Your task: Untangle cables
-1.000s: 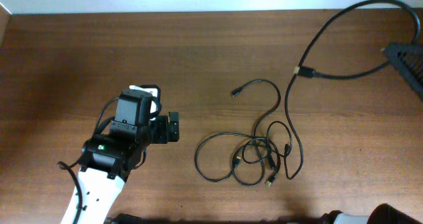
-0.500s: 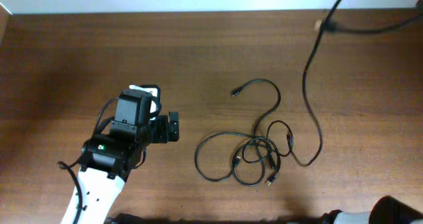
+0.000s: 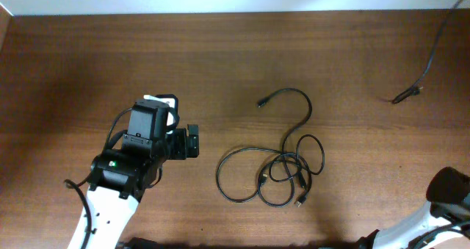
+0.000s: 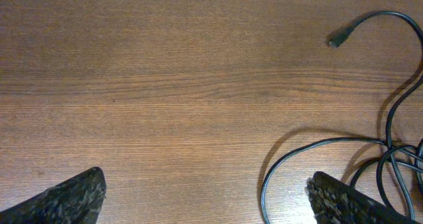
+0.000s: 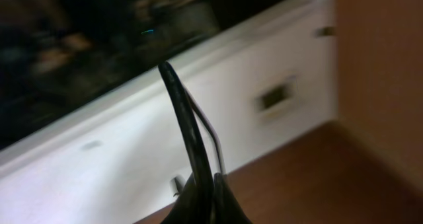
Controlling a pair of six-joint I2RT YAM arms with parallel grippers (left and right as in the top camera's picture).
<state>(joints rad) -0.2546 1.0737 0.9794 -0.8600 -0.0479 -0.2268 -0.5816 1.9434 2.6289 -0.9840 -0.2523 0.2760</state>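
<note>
The robot's right gripper needs to release the separate cable on the bare wood [image 3: 457,117] beyond the robot's right arm, well clear of the heap of knotted cables.
A bunch of thin black cables [image 3: 283,163] lies knotted on the wooden table right of centre, with one plug end [image 3: 259,103] stretched up and left. My left gripper [image 3: 192,141] is open and empty, left of the bunch. In the left wrist view its fingertips [image 4: 211,204] straddle bare wood, and the cable loop [image 4: 264,184] and plug [image 4: 336,40] lie to the right. One separate cable [image 3: 429,54] hangs at the far right, its plug [image 3: 402,98] clear of the bunch. My right gripper [image 5: 205,191] is shut on this cable [image 5: 188,125]; the view is blurred.
The right arm's body [image 3: 449,190] shows at the bottom right corner of the overhead view. The table's far edge [image 3: 220,14] meets a pale wall. The right wrist view shows a low white wall [image 5: 264,98] beyond the table.
The long cable at the right has been drawn up and right, out of the bunch, so its plug end now hangs apart. The left arm and the remaining bunch have not moved.
</note>
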